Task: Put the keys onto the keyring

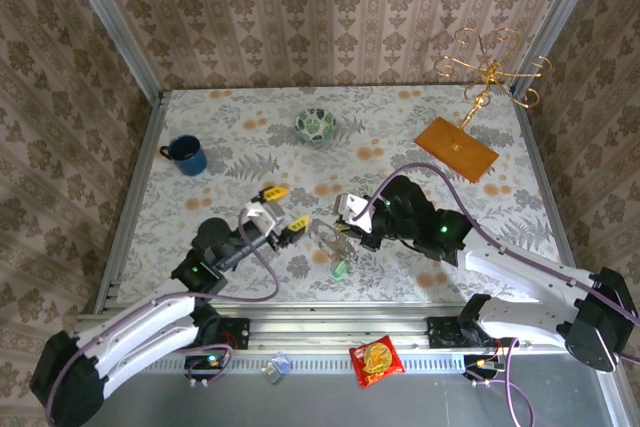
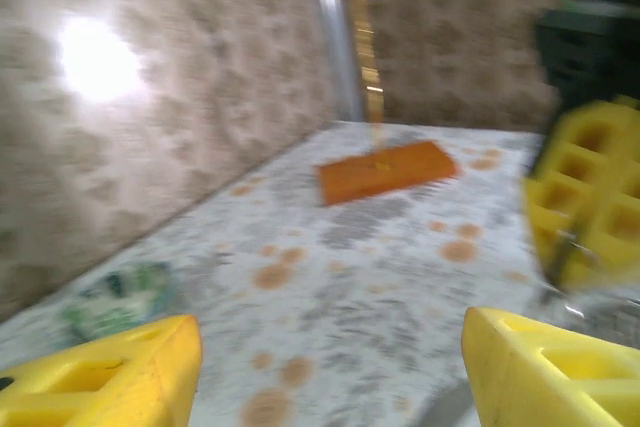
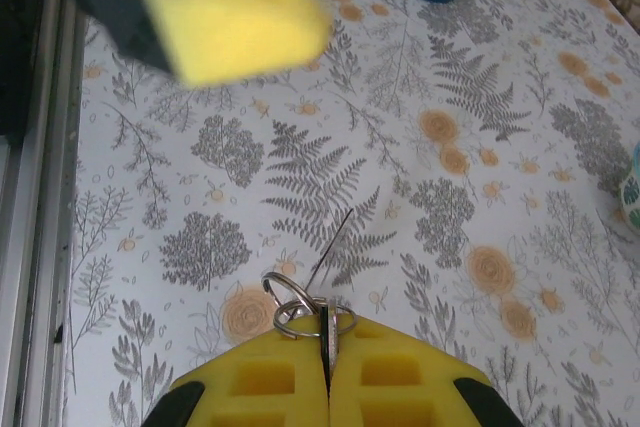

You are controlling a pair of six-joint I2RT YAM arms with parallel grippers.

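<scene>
Next, my right gripper puts the broad grey metal plate with the rings down on the table (image 1: 372, 218) between the patterned bowl and the red snack packet.
My right gripper (image 3: 328, 347) is shut on a thin flat silvery key (image 3: 328, 325) seen edge-on, with two small silver split rings (image 3: 295, 305) at its pads. A broad grey metal plate, seen edge-on as a thin dark line, runs up from the rings. From above, the metal plate (image 1: 330, 240) slants from the right gripper (image 1: 340, 227) toward a small green patch (image 1: 340, 269). My left gripper (image 1: 287, 209) is just left of it, open, nothing between its yellow fingers (image 2: 100, 377). The left wrist view is blurred.
A blue mug (image 1: 186, 155) stands at the far left and a small patterned bowl (image 1: 317, 125) at the back middle. An orange board (image 1: 456, 147) with a gold stand (image 1: 490, 72) occupies the back right. A red snack packet (image 1: 376, 359) lies on the front rail.
</scene>
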